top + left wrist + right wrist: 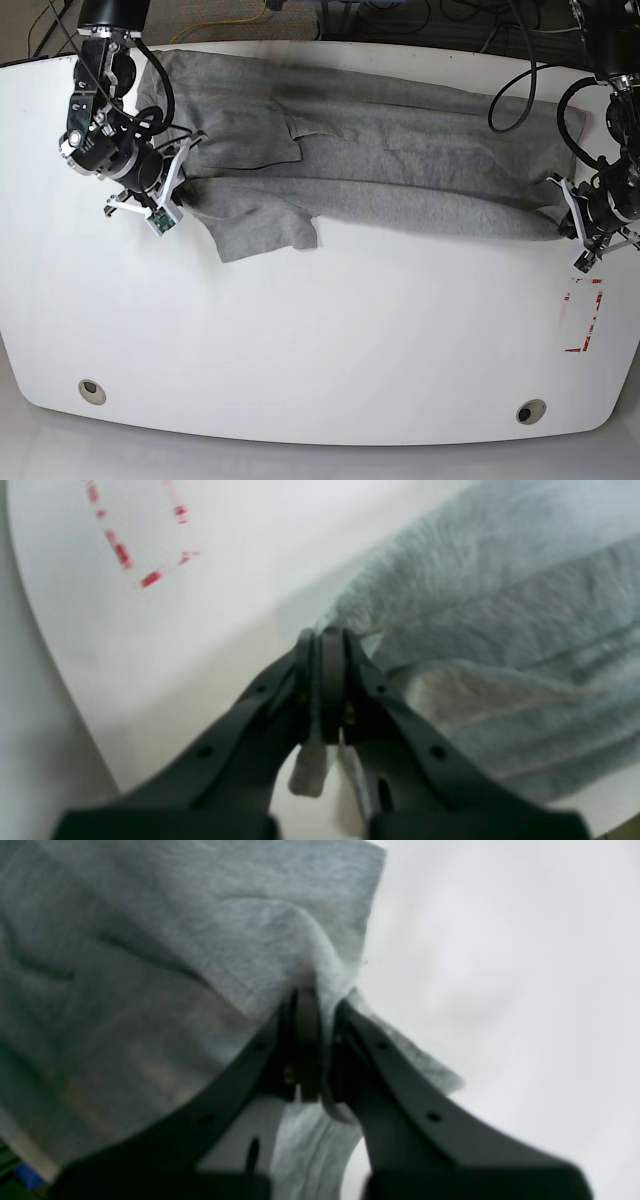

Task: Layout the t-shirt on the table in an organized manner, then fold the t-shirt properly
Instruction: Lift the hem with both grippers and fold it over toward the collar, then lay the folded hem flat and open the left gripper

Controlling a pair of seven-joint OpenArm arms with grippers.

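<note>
Next, my left gripper lets go of the t-shirt's edge on the grey layers (553, 178) (402, 690), closer to my base than the red-outlined rectangle.
The light grey t-shirt (400, 150) lies stretched in a long band across the far half of the white table (320, 340), with one sleeve (262, 225) spread toward the front. My right gripper (188, 172) is shut on the shirt's left end. In the right wrist view its tips (315, 1000) pinch a raised fold of the t-shirt (175, 940) above the table (500, 965). My left gripper (560, 197) is shut on the right end. In the left wrist view its tips (325, 635) clamp the edge of the t-shirt (500, 630) just over the table (210, 610). No lettering shows.
A small red-outlined rectangle (585, 315) is marked near the table's right edge, and this red mark (145, 540) also shows in the left wrist view. Two round metal grommets (91, 391) (530, 411) sit near the front corners. Cables (440, 15) run behind the far edge.
</note>
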